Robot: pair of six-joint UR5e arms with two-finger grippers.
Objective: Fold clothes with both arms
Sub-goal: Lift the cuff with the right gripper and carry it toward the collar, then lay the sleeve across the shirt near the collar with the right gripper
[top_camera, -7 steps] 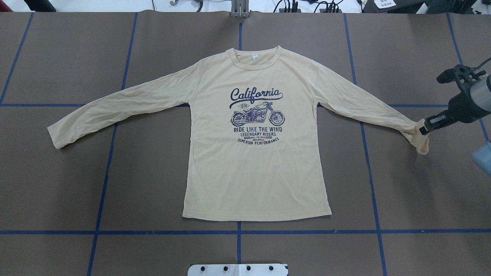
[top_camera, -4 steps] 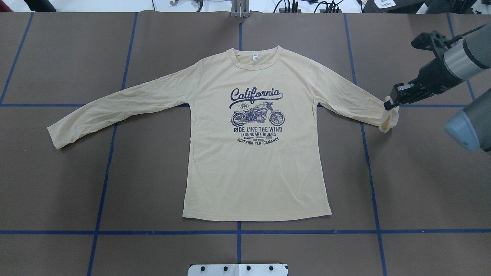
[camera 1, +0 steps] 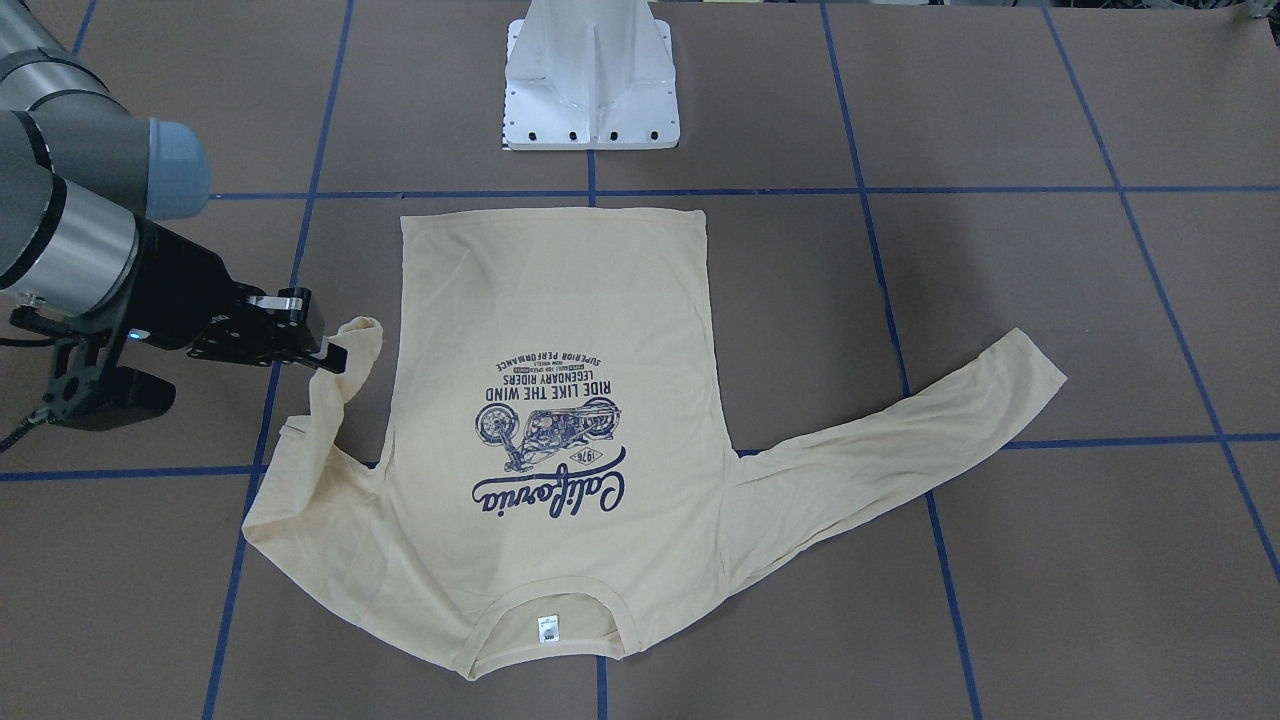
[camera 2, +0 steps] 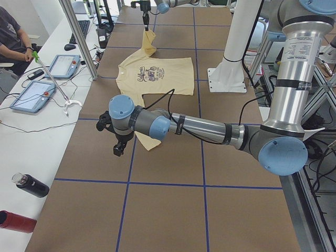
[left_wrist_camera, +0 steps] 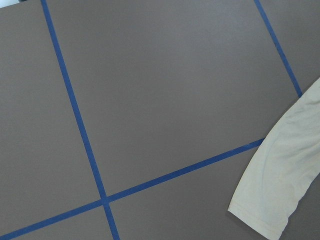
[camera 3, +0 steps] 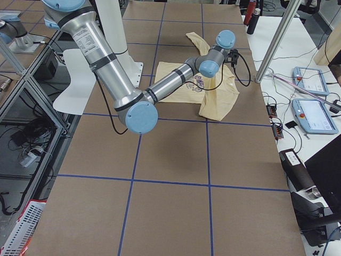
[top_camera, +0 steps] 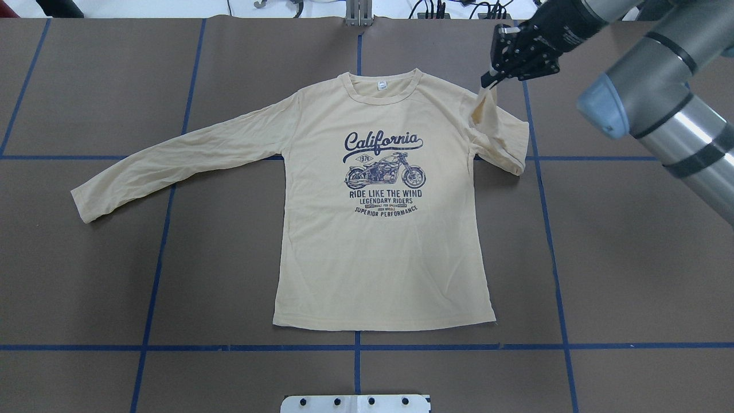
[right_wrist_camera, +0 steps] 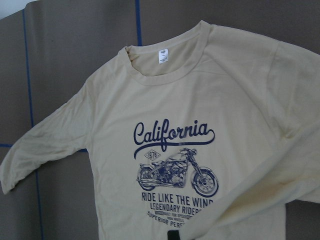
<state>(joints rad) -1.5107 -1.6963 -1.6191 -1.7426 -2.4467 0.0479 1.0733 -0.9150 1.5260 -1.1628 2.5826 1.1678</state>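
Observation:
Next, I let go of the sleeve cuff with my right gripper across the chest (camera 1: 716, 508) (right_wrist_camera: 94, 127), beside the shoulder seam of the stretched-out sleeve.
The cream-yellow California T-shirt (top_camera: 378, 241) lies flat and face up on the brown table, neck away from the robot. My right gripper (top_camera: 490, 80) is shut on the cuff of the right sleeve (top_camera: 499, 137). It holds the cuff up beside the right shoulder, so the sleeve is doubled back on itself. The front view shows the same grip (camera 1: 335, 358). The left sleeve (top_camera: 172, 158) lies stretched out flat; its cuff (left_wrist_camera: 280, 190) shows in the left wrist view. My left gripper (camera 2: 119, 148) hovers near that cuff, seen only in the left side view; I cannot tell whether it is open.
The white pedestal base (camera 1: 592, 80) stands at the robot's edge of the table, behind the shirt's hem. Blue tape lines (top_camera: 356, 347) grid the tabletop. An operator (camera 2: 13, 31), tablets and bottles (camera 2: 31, 185) are at a side bench.
My right gripper has carried the right cuff from the table's far right inward and away from the robot, to the shirt's right shoulder. The sleeve now folds back on itself.

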